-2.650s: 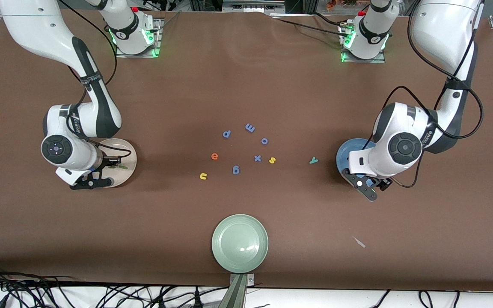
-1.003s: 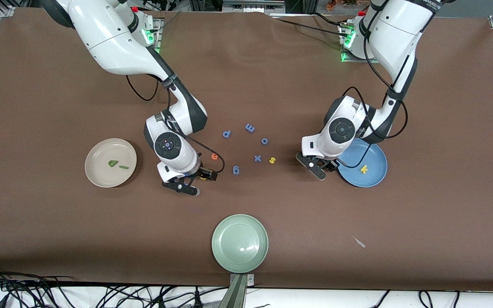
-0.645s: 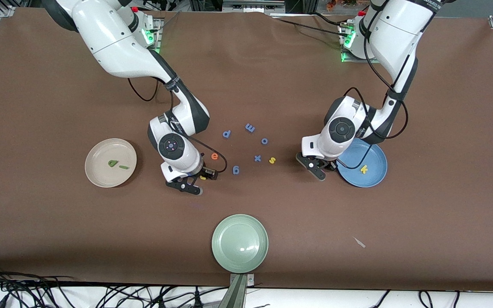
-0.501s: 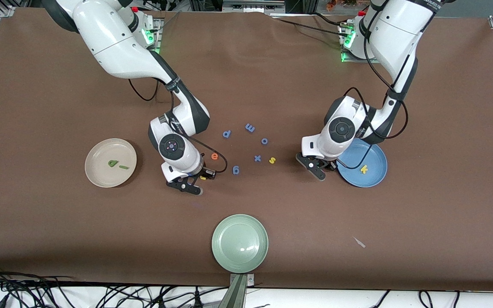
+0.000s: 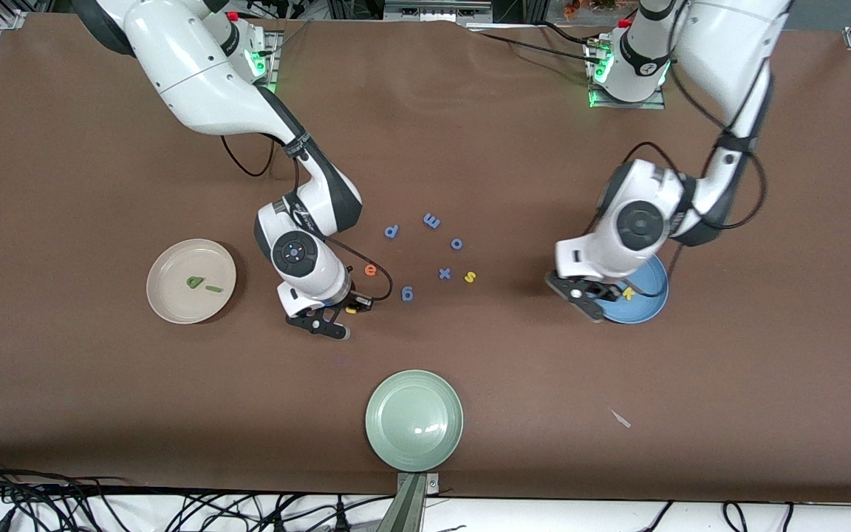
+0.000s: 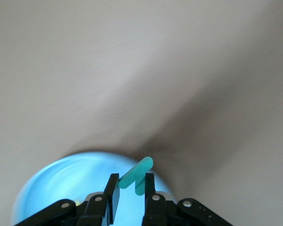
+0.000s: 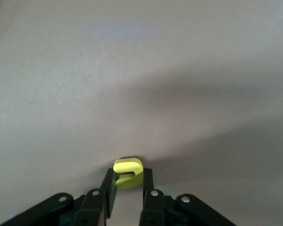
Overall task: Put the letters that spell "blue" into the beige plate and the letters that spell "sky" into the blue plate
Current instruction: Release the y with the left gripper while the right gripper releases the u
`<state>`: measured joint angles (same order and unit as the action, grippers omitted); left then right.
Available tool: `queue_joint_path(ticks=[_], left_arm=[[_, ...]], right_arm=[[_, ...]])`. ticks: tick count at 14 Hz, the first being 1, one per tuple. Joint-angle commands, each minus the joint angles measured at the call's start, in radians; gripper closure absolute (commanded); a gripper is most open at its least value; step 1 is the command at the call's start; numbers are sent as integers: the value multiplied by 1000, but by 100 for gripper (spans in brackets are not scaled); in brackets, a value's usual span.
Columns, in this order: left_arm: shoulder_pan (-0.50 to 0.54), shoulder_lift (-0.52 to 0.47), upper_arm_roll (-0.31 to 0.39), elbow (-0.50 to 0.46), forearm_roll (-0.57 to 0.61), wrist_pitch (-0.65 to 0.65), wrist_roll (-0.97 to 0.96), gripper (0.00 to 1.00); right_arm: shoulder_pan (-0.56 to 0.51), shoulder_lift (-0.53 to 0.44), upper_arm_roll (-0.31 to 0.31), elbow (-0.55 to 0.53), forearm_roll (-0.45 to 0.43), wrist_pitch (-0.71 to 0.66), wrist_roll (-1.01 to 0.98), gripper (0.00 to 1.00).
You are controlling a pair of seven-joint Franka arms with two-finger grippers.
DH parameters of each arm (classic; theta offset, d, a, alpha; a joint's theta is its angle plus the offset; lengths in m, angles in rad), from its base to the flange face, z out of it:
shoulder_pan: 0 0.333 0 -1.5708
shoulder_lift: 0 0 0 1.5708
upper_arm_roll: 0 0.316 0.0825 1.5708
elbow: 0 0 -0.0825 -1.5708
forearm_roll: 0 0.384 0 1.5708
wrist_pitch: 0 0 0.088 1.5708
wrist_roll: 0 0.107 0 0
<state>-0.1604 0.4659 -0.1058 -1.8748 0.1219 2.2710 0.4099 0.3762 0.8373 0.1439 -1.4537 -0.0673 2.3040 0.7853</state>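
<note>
Next, I release the yellow u in the beige plate (image 5: pixel 216 280) with my right gripper, next to the dark-green l.
My left gripper (image 5: pixel 594 310) is shut on the teal y (image 6: pixel 137 173) and hangs over the rim of the blue plate (image 5: pixel 643 310). A yellow k (image 5: pixel 627 293) lies in that plate. Low at the table, my right gripper (image 5: pixel 344 316) is shut on the yellow u (image 5: pixel 351 309), which shows between its fingers (image 7: pixel 128 172). The orange e (image 5: pixel 370 270) lies close by, farther from the front camera. Near the table's middle sits the yellow s (image 5: pixel 470 277). The beige plate (image 5: pixel 174 260), toward the right arm's end, holds the green b (image 5: pixel 194 281) and the dark-green l (image 5: pixel 213 288).
Several periwinkle letters lie mid-table: one (image 5: pixel 391 231), an m (image 5: pixel 431 220), an o (image 5: pixel 456 243), an x (image 5: pixel 445 273) and one (image 5: pixel 407 294) beside the right gripper. A pale green plate (image 5: pixel 414 420) sits near the front edge. A white scrap (image 5: pixel 620 419) lies nearby.
The left gripper shut on the teal y and carried it from the table over to the blue plate's rim. The right gripper moved across the table, came down and closed round the yellow u.
</note>
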Motion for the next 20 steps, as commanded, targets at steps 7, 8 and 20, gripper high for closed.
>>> queue_joint_path(ticks=[7, 8, 20], left_arm=[[104, -19, -37, -18, 5, -25, 68, 0], [105, -19, -73, -12, -1, -37, 6, 0], [-162, 217, -209, 279, 10, -27, -476, 0]], right_arm=[[-131, -311, -139, -262, 7, -244, -579, 100], [-131, -354, -167, -340, 9, -198, -633, 100], [-120, -408, -202, -502, 76, -28, -650, 0]])
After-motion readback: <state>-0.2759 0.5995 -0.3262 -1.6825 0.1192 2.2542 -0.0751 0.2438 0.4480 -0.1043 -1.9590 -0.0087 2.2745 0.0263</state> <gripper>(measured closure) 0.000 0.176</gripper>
